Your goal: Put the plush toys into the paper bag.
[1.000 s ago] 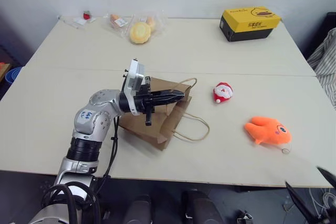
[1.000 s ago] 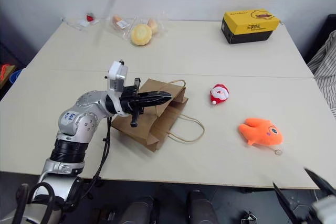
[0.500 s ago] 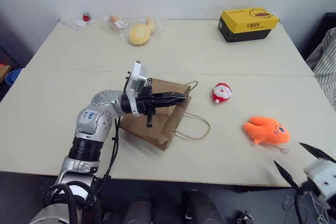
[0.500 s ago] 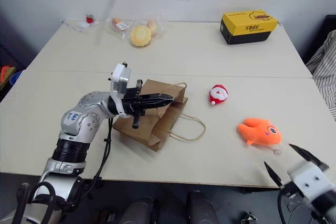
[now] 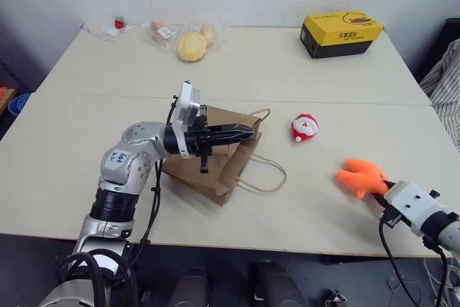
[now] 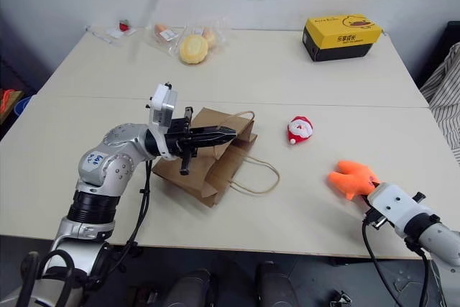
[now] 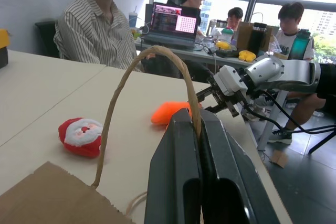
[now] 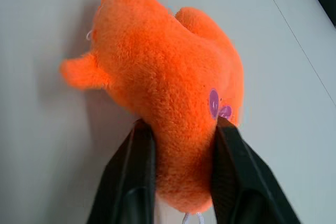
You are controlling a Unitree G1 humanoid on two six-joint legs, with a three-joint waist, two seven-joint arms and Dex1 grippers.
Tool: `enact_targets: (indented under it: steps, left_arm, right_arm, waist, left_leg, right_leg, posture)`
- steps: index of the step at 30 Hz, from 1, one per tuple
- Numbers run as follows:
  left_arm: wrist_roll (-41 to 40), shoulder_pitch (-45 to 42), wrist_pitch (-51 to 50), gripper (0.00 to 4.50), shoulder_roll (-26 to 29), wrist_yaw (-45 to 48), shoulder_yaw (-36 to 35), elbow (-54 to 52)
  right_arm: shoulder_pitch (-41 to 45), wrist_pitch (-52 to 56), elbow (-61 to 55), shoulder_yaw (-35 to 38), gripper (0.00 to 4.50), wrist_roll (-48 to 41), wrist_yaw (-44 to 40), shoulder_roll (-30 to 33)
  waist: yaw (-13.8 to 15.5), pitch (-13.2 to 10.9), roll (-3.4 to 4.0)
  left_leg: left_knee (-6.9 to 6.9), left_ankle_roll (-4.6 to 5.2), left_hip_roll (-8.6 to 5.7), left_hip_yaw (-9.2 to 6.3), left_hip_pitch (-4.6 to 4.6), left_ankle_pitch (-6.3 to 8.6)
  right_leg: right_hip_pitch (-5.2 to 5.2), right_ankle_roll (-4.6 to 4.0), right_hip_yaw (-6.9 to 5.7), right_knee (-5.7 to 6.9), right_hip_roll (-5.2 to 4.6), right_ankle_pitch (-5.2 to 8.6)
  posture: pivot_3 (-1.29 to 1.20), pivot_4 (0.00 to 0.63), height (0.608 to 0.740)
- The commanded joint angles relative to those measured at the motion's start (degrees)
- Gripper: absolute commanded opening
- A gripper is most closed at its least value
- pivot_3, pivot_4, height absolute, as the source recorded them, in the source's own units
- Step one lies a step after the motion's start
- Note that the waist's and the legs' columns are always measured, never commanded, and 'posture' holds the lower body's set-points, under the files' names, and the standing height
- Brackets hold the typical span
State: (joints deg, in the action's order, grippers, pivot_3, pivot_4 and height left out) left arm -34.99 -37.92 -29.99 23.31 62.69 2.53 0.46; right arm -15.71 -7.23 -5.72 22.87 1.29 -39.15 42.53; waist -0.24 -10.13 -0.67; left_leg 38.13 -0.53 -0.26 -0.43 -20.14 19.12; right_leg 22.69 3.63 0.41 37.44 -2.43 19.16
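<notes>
The robot's right gripper will release the orange fish plush toy inside the brown paper bag's opening (image 5: 221, 161), below the left gripper.
The brown paper bag (image 5: 218, 175) is propped open on the table's middle. My left gripper (image 5: 248, 132) is shut on its upper loop handle (image 7: 113, 109) and holds it lifted. The other handle (image 5: 267, 178) lies on the table. The red-and-white Santa plush toy (image 5: 305, 126) sits right of the bag, untouched. Near the front right edge lies the orange fish plush toy (image 5: 361, 175). My right gripper (image 8: 181, 127) has a finger pressed into each side of it, shut on its body.
A yellow-and-black box (image 5: 341, 32) stands at the far right corner. A wrapped yellow bun (image 5: 191, 44) and small packets (image 5: 115, 25) lie at the far left. Several people (image 7: 100, 30) sit at desks beyond the table's right end.
My right gripper came forward over the table's front edge to the orange fish and closed on it. The left gripper and the bag stayed put.
</notes>
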Motion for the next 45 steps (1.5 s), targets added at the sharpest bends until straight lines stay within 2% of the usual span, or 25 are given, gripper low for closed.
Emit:
enact_targets:
  steps: [1,4,8,12,18,26,30,35,37,38,41,45]
  left_arm:
    - [-4.2,-1.3,-2.5,0.0,1.1,0.9,-3.0,-3.0]
    - [-6.1,-2.0,-5.1,0.0,1.8,1.0,-3.8,-3.5]
    - [-7.3,-2.4,-7.9,0.0,2.2,0.6,-3.7,-4.0]
    - [-8.3,-2.9,-9.4,0.0,1.9,-0.1,-4.0,-4.6]
    - [-9.0,-3.2,-10.0,0.0,0.8,-1.1,-3.9,-5.1]
    - [-8.3,-3.0,-9.3,0.0,-1.0,-1.6,-3.0,-5.2]
    - [-7.9,-3.0,-8.8,0.0,-1.8,-1.7,-2.5,-4.9]
    - [-7.4,-3.4,-7.9,0.0,-2.6,-1.6,-2.3,-4.0]
    - [-7.1,-3.2,-7.4,0.0,-2.6,-1.6,-2.3,-3.9]
    - [-7.1,-3.1,-7.3,0.0,-2.5,-1.7,-2.4,-3.9]
    - [-7.1,-2.6,-7.1,0.0,-2.0,-1.7,-2.7,-4.1]
    - [-6.9,-2.0,-7.0,0.0,-1.4,-1.7,-2.9,-4.4]
  right_arm:
    - [1.5,-9.0,-2.5,-0.1,0.14,-8.0,-6.5,1.6]
    - [4.7,-10.6,-6.6,-3.2,0.03,-13.0,-10.7,1.6]
    - [13.9,-3.5,-12.3,-12.0,0.03,-13.0,-10.9,0.9]
    - [24.7,4.3,-14.0,-23.5,0.03,-8.8,-10.9,-1.5]
    - [34.0,9.9,-11.9,-35.1,0.03,-3.5,-12.2,-5.0]
    - [44.6,12.7,-5.3,-42.5,0.03,2.9,-10.3,-12.5]
    - [48.2,9.6,0.6,-46.0,0.03,4.9,-11.0,-15.8]
    - [49.8,7.0,7.7,-46.1,0.03,3.9,-8.7,-21.7]
    - [49.1,6.8,9.0,-45.4,0.76,2.6,-9.2,-22.8]
    - [48.8,6.4,9.3,-45.2,0.94,2.5,-9.4,-22.8]
    - [48.3,4.5,9.0,-44.2,2.07,1.6,-10.0,-22.0]
    - [46.9,3.9,7.0,-41.0,3.5,-2.3,-12.2,-19.8]
  waist:
    - [-0.1,0.0,-0.01]
    - [-0.1,0.0,0.0]
    - [-0.1,0.0,-0.01]
    - [0.1,0.0,-0.01]
    - [0.2,0.0,-0.02]
    - [0.0,0.0,-0.02]
    - [-0.1,0.0,-0.01]
    - [-0.2,0.0,-0.02]
    - [-0.3,0.0,-0.02]
    - [-0.3,0.0,-0.01]
    - [-0.4,0.0,-0.01]
    - [-0.3,0.0,-0.01]
  left_leg:
    - [0.0,0.0,0.0,0.02,0.0,0.0]
    - [-0.01,0.0,0.03,0.01,0.01,0.0]
    - [0.08,-0.02,0.03,0.0,0.0,-0.01]
    - [0.08,-0.05,0.02,-0.14,-0.07,-0.02]
    - [0.11,-0.05,-0.01,-0.24,-0.25,-0.02]
    - [0.11,-0.08,-0.01,-0.21,-0.27,-0.03]
    - [0.11,-0.08,-0.01,-0.2,-0.28,-0.03]
    - [0.15,-0.09,-0.01,-0.18,-0.42,-0.04]
    - [0.14,-0.1,-0.01,-0.16,-0.45,-0.05]
    - [0.15,-0.12,-0.01,-0.14,-0.55,-0.06]
    - [0.52,-0.13,0.0,-0.21,-1.1,-0.07]
    - [0.63,-0.12,-0.01,-0.23,-1.13,-0.05]
  right_leg:
    - [0.0,0.0,0.01,0.0,0.01,0.0]
    - [0.0,0.0,0.0,0.01,0.03,0.0]
    - [0.01,0.02,0.0,0.04,0.01,-0.01]
    - [0.03,0.02,-0.11,-0.01,-0.01,-0.01]
    - [0.14,0.02,-0.19,-0.04,-0.07,-0.01]
    - [0.24,0.02,-0.18,-0.04,-0.07,-0.01]
    - [0.29,0.02,-0.17,-0.03,-0.07,-0.01]
    - [0.45,0.02,-0.15,0.02,-0.08,-0.01]
    - [0.53,0.02,-0.14,0.06,-0.08,-0.01]
    - [0.65,0.02,-0.12,0.12,-0.08,-0.01]
    - [1.04,0.02,-0.19,0.37,-0.08,-0.01]
    - [1.02,0.02,-0.2,0.32,-0.1,-0.01]
  posture:
    - [0.0,0.15,0.74]
    - [0.0,0.15,0.74]
    - [0.0,0.15,0.74]
    - [0.0,0.15,0.74]
    - [0.0,0.15,0.74]
    - [0.0,0.15,0.74]
    - [0.0,0.15,0.74]
    - [0.0,0.15,0.74]
    - [0.0,0.15,0.74]
    - [0.0,0.15,0.74]
    - [0.0,0.15,0.74]
    - [0.0,0.15,0.74]
